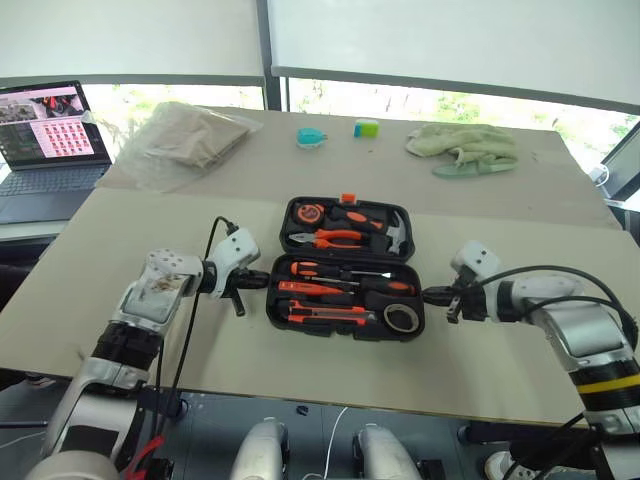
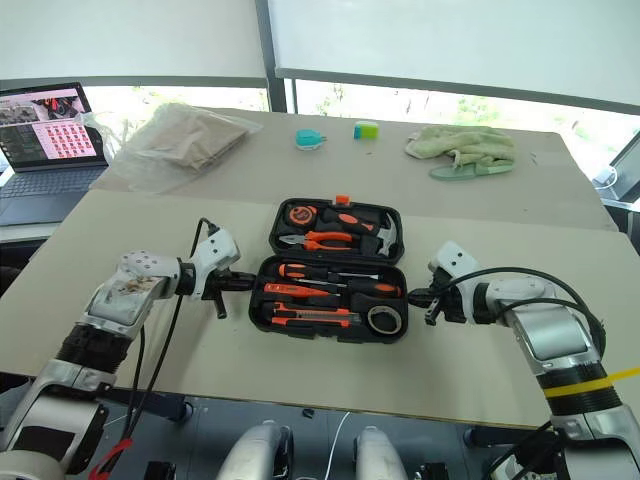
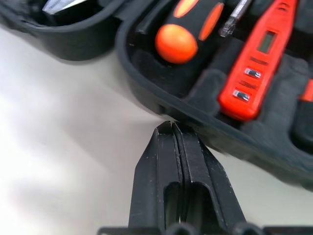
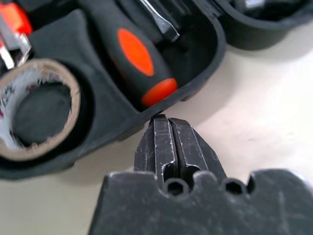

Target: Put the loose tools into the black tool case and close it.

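Observation:
I have my left gripper resting shut against the case's near half, so I should open both grippers, grab the far half [image 1: 287,234] by its ends and fold it over.
The black tool case [image 1: 345,337] lies open in the middle of the table. In its near half sit two black-and-orange screwdrivers [image 1: 322,269], a slim orange screwdriver [image 3: 254,63] and an orange utility knife [image 1: 325,316]. A roll of tape [image 4: 34,107] lies in the right corner. My left gripper [image 1: 262,284] is shut and empty, its tips [image 3: 171,128] against the outer rim of the near half's left end. Shut and empty too, my right gripper [image 1: 428,295] has its tips [image 4: 164,120] at the rim of the right end, beside a screwdriver handle [image 4: 139,61].
The case's far half holds orange-handled pliers [image 1: 335,238], a hammer [image 1: 395,232] and a tape measure [image 1: 308,212]. At the far left stands a laptop [image 1: 50,140], beside a plastic bag [image 1: 185,140]. A green cloth [image 1: 462,145] and two small items [image 1: 311,136] lie at the back.

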Available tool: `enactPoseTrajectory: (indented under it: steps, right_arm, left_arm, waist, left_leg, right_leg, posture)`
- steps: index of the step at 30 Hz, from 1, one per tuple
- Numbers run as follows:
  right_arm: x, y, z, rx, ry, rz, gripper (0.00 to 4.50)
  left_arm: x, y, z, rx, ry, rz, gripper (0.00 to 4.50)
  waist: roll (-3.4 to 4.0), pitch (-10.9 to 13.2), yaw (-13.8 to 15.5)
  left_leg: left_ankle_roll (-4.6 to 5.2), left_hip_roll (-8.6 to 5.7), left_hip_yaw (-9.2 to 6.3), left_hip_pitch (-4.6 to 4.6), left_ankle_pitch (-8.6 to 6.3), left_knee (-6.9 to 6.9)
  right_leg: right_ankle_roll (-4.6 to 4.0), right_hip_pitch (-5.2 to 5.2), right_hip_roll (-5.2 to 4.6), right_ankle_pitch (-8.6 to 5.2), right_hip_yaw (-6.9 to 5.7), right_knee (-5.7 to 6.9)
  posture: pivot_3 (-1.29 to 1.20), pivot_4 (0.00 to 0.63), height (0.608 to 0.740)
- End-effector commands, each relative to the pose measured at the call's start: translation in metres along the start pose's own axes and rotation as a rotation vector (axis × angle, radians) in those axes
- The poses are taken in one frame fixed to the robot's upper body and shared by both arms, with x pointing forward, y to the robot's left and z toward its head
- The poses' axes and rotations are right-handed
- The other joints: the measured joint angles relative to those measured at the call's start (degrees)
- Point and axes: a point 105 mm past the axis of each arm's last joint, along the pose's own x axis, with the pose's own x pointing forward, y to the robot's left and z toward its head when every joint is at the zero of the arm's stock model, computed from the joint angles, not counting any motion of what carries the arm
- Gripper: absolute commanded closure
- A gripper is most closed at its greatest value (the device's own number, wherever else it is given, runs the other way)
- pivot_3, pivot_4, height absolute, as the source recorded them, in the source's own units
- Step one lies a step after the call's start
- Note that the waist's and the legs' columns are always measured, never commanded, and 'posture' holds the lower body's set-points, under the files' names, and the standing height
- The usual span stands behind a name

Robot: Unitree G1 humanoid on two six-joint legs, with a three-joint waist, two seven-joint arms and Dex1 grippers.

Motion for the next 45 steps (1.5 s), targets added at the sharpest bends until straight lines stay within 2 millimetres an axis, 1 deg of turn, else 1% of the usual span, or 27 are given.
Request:
enactPoseTrajectory:
  steps: [1,4,8,11,13,17,19,21,24,27,31,32,34,35,38,39,41,42,45]
  right_arm:
    - [0.000,0.030,0.022,-0.099,-0.094,0.136,4.50]
    - [-0.003,0.040,0.018,-0.100,-0.089,0.163,4.50]
    - [-0.006,0.051,0.006,-0.105,-0.054,0.162,4.50]
    - [-0.011,0.058,-0.004,-0.090,-0.033,0.160,4.50]
    - [-0.014,0.059,-0.011,-0.077,-0.015,0.136,4.50]
    - [-0.023,0.055,-0.025,-0.041,0.024,0.064,4.50]
    - [-0.033,0.051,-0.031,-0.017,0.045,0.026,4.50]
    - [-0.044,0.044,-0.035,-0.005,0.060,-0.010,4.50]
    - [-0.053,0.032,-0.032,-0.008,0.059,-0.061,4.50]
    - [-0.054,0.019,-0.016,0.028,-0.007,-0.098,4.50]
    - [-0.048,-0.002,0.015,0.129,-0.128,-0.153,4.50]
    - [-0.045,-0.007,0.021,0.165,-0.144,-0.165,4.50]
    - [-0.041,-0.012,0.032,0.235,-0.172,-0.161,3.91]
    - [-0.039,-0.014,0.036,0.266,-0.181,-0.155,3.70]
    - [-0.029,-0.021,0.045,0.321,-0.183,-0.155,2.66]
    - [-0.026,-0.023,0.046,0.336,-0.177,-0.154,2.26]
    - [-0.016,-0.024,0.045,0.376,-0.145,-0.124,1.64]
    - [-0.012,-0.026,0.044,0.384,-0.133,-0.121,1.60]
    - [-0.005,-0.032,0.037,0.401,-0.092,-0.138,1.60]
  left_arm:
    - [0.005,-0.033,0.027,0.083,-0.092,-0.188,4.41]
    - [0.006,-0.037,0.021,0.090,-0.064,-0.193,4.41]
    - [0.001,-0.050,0.004,0.125,0.004,-0.238,4.41]
    - [-0.003,-0.052,-0.007,0.132,0.033,-0.222,4.41]
    - [-0.006,-0.053,-0.013,0.128,0.054,-0.210,4.41]
    - [-0.018,-0.045,-0.033,0.123,0.132,-0.133,4.41]
    - [-0.030,-0.039,-0.043,0.106,0.175,-0.093,4.41]
    - [-0.043,-0.029,-0.047,0.082,0.193,-0.045,4.41]
    - [-0.049,-0.018,-0.038,0.043,0.149,-0.006,4.41]
    - [-0.046,-0.007,-0.015,-0.045,0.045,0.018,4.41]
    - [-0.035,0.021,0.011,-0.244,-0.031,0.108,4.41]
    - [-0.033,0.028,0.017,-0.308,-0.054,0.125,4.18]
    - [-0.030,0.032,0.028,-0.429,-0.078,0.108,3.70]
    - [-0.029,0.032,0.032,-0.460,-0.082,0.091,3.37]
    - [-0.023,0.034,0.037,-0.529,-0.064,0.079,2.28]
    - [-0.021,0.034,0.038,-0.543,-0.059,0.074,1.86]
    - [-0.015,0.036,0.042,-0.577,-0.062,0.060,1.25]
    - [-0.013,0.037,0.044,-0.592,-0.070,0.056,0.89]
    - [-0.006,0.042,0.045,-0.631,-0.069,0.073,0.89]
  waist:
    - [0.00,0.0,0.0]
    - [0.00,0.0,0.2]
    - [0.00,0.0,0.2]
    - [0.00,0.0,0.3]
    - [0.00,0.0,0.4]
    - [0.00,0.0,0.4]
    - [0.01,0.0,0.2]
    - [0.01,0.0,-0.1]
    - [0.01,0.0,-0.6]
    - [-0.02,0.0,-0.8]
    - [-0.08,0.0,-0.7]
    - [-0.08,0.0,-0.6]
    - [-0.16,0.1,-0.6]
    - [-0.16,0.1,-0.7]
    - [-0.19,0.1,-0.8]
    - [-0.19,0.1,-0.8]
    - [-0.19,0.1,-0.8]
    - [-0.19,0.1,-0.8]
    - [-0.21,0.1,-0.7]
  left_leg:
    - [0.00,0.00,0.01,0.00,-0.01,0.01]
    - [0.00,-0.01,0.02,0.00,-0.01,0.04]
    - [0.00,-0.01,0.02,0.01,-0.01,0.04]
    - [0.00,0.00,0.01,0.01,-0.02,0.03]
    - [0.00,0.00,0.00,0.01,-0.02,0.04]
    - [0.00,0.01,0.01,0.06,-0.02,0.06]
    - [0.00,0.04,0.02,0.17,-0.02,0.05]
    - [0.00,0.12,0.03,0.28,-0.02,0.03]
    - [-0.01,0.25,0.05,0.54,-0.02,-0.01]
    - [-0.03,0.37,0.14,0.63,0.00,0.01]
    - [-0.07,0.34,0.12,0.58,0.03,0.10]
    - [-0.07,0.30,0.10,0.53,0.04,0.12]
    - [-0.07,0.26,0.07,0.47,0.04,0.12]
    - [-0.07,0.23,0.05,0.32,0.04,0.12]
    - [-0.07,0.20,0.02,0.23,0.03,0.07]
    - [-0.06,0.19,0.02,0.19,0.03,0.03]
    - [-0.06,0.18,0.02,0.15,0.03,0.00]
    - [-0.06,0.18,0.03,0.15,0.03,0.01]
    - [-0.07,0.16,0.04,0.13,0.03,0.05]
  right_leg:
    - [0.00,0.01,0.00,0.00,0.00,-0.01]
    - [0.00,0.03,-0.02,0.00,0.00,-0.01]
    - [0.00,0.02,-0.01,0.00,-0.01,0.00]
    - [0.00,0.03,-0.02,-0.01,-0.02,-0.02]
    - [-0.01,0.05,-0.01,0.00,-0.03,-0.02]
    - [-0.01,0.09,-0.02,-0.01,-0.02,-0.01]
    - [-0.02,0.16,-0.01,-0.01,-0.02,0.00]
    - [-0.09,0.20,0.02,-0.01,-0.01,0.00]
    - [-0.21,0.34,0.12,-0.06,0.00,0.02]
    - [-0.24,0.36,0.24,-0.09,0.00,0.05]
    - [-0.27,0.38,0.25,-0.01,0.01,0.10]
    - [-0.26,0.35,0.25,0.00,0.01,0.12]
    - [-0.24,0.31,0.24,0.01,0.01,0.16]
    - [-0.22,0.16,0.23,0.02,0.01,0.16]
    - [-0.21,0.06,0.20,0.01,0.01,0.21]
    - [-0.21,0.02,0.20,0.01,0.01,0.21]
    - [-0.21,-0.03,0.20,0.01,0.01,0.22]
    - [-0.21,-0.03,0.20,0.01,0.00,0.22]
    - [-0.21,-0.03,0.18,0.01,0.00,0.24]
  posture:
    - [0.00,0.150,0.740]
    - [0.00,0.150,0.740]
    - [0.00,0.150,0.740]
    - [0.00,0.150,0.740]
    - [0.00,0.150,0.740]
    - [0.00,0.150,0.740]
    - [0.00,0.150,0.740]
    - [0.00,0.150,0.740]
    - [0.00,0.150,0.740]
    - [0.00,0.150,0.740]
    - [0.00,0.150,0.740]
    - [0.00,0.150,0.740]
    - [0.00,0.150,0.740]
    - [0.00,0.150,0.740]
    - [0.00,0.150,0.740]
    - [0.00,0.150,0.740]
    - [0.00,0.150,0.740]
    - [0.00,0.150,0.740]
    - [0.00,0.150,0.740]
